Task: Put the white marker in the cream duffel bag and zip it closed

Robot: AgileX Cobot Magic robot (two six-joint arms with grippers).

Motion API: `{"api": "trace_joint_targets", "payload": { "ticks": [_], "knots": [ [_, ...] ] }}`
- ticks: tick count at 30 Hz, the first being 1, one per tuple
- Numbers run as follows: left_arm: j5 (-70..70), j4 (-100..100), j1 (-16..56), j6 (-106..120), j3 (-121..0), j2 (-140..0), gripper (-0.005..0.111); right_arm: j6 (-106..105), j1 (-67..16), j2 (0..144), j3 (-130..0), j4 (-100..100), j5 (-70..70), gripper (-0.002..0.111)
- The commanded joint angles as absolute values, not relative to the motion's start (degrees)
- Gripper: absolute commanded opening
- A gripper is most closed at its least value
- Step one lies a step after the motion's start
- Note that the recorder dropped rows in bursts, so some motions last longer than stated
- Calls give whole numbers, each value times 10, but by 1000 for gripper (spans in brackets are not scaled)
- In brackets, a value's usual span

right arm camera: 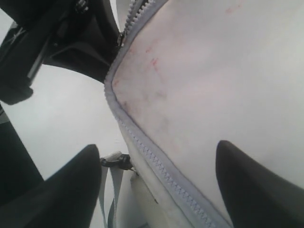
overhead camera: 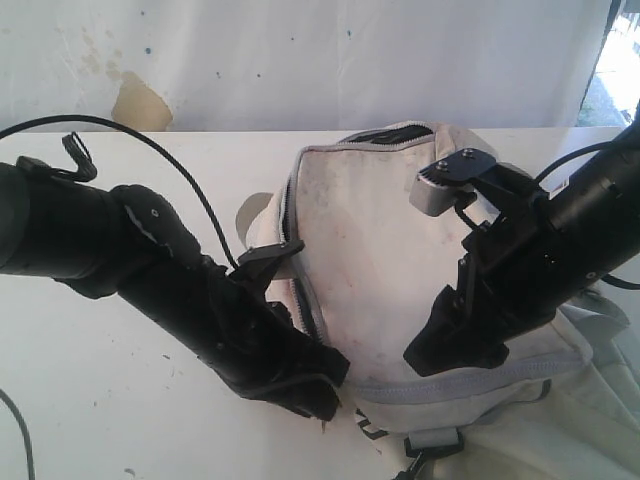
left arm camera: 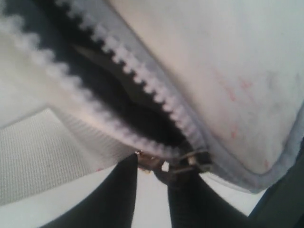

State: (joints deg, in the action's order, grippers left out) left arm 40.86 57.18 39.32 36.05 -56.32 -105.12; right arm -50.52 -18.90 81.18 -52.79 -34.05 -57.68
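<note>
My left gripper needs to open, back off and take the pull's loose end [left arm camera: 146,162], because it crowds the zipper's slider and the zipper pull lies across its fingers.
The cream duffel bag [overhead camera: 380,250] lies on the white table with reddish stains on its top panel. Its grey zipper [left arm camera: 142,78] gapes open along the left side, and the inside is dark. My left gripper [overhead camera: 328,395] is at the bag's front left corner. Its black fingertips [left arm camera: 127,175] are open at the brass zipper pull [left arm camera: 153,164], right beside the slider [left arm camera: 192,159]. My right gripper [overhead camera: 447,348] rests open over the top panel, fingers [right arm camera: 254,185] wide apart on either side of a zipped stretch of zipper [right arm camera: 161,173]. No white marker shows in any view.
A grey webbing strap with a black clip [right arm camera: 118,161] hangs at the bag's front edge [overhead camera: 430,450]. More cream fabric [overhead camera: 590,420] is bunched at the lower right. A black cable [overhead camera: 170,150] arcs over the table [overhead camera: 100,400]. A white backdrop [overhead camera: 300,60] stands behind.
</note>
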Motion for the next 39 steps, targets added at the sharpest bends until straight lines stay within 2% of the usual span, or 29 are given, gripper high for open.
{"api": "trace_joint_targets", "payload": {
  "ticks": [1, 7, 16, 19, 25, 39],
  "knots": [
    [422, 638, 396, 427, -561, -1053, 21, -508, -189, 808, -526, -340, -575, 64],
    [440, 697, 396, 542, -561, -1053, 21, -508, -189, 808, -526, -340, -575, 64],
    [408, 643, 396, 533, -559, -1054, 22, -508, -189, 808, -526, -340, -575, 64],
    [405, 641, 396, 528, -559, -1054, 28, -508, -189, 808, -526, -340, -575, 64],
    [400, 639, 396, 528, -559, -1054, 48, -508, -189, 808, -526, -340, -575, 64],
    [394, 656, 396, 518, -554, -1082, 48, -508, -189, 808, -526, -340, -574, 64]
  ]
}}
